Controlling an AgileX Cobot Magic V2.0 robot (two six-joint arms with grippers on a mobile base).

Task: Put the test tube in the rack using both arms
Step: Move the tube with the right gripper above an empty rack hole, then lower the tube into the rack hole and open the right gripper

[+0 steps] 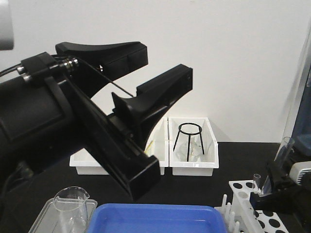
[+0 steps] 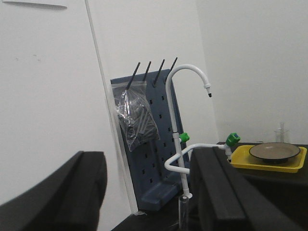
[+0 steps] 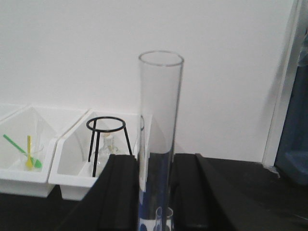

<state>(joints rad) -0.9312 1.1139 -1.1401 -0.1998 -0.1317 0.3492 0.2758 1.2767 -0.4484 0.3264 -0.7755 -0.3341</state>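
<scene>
My right gripper should release the test tube in the white rack's peg-side row (image 1: pixel 254 212), in front of the shorter tube. The test tube now rises over the rack's back end.
My right gripper (image 3: pixel 155 166) is shut on the test tube (image 3: pixel 161 110), a clear glass tube that stands upright between the jaws with its open rim on top. In the front view the same test tube (image 1: pixel 285 147) rises at the far right, over the back end of the white rack (image 1: pixel 241 191), with the right gripper (image 1: pixel 273 180) round its lower part. A second, shorter tube (image 1: pixel 256 182) stands in the rack. My left gripper (image 1: pixel 167 60) fills the left foreground, raised and open with nothing between its jaws. The left wrist view shows that gripper (image 2: pixel 149 168) open too.
Three white bins (image 1: pixel 193 167) stand at the back of the black table, one holding a black wire tripod (image 1: pixel 189 138). A blue tray (image 1: pixel 155 217) and a clear beaker (image 1: pixel 73 201) lie at the front edge. The left wrist view faces a white faucet (image 2: pixel 185 72), a blue pegboard (image 2: pixel 149 159) and a yellow tray (image 2: pixel 269 161).
</scene>
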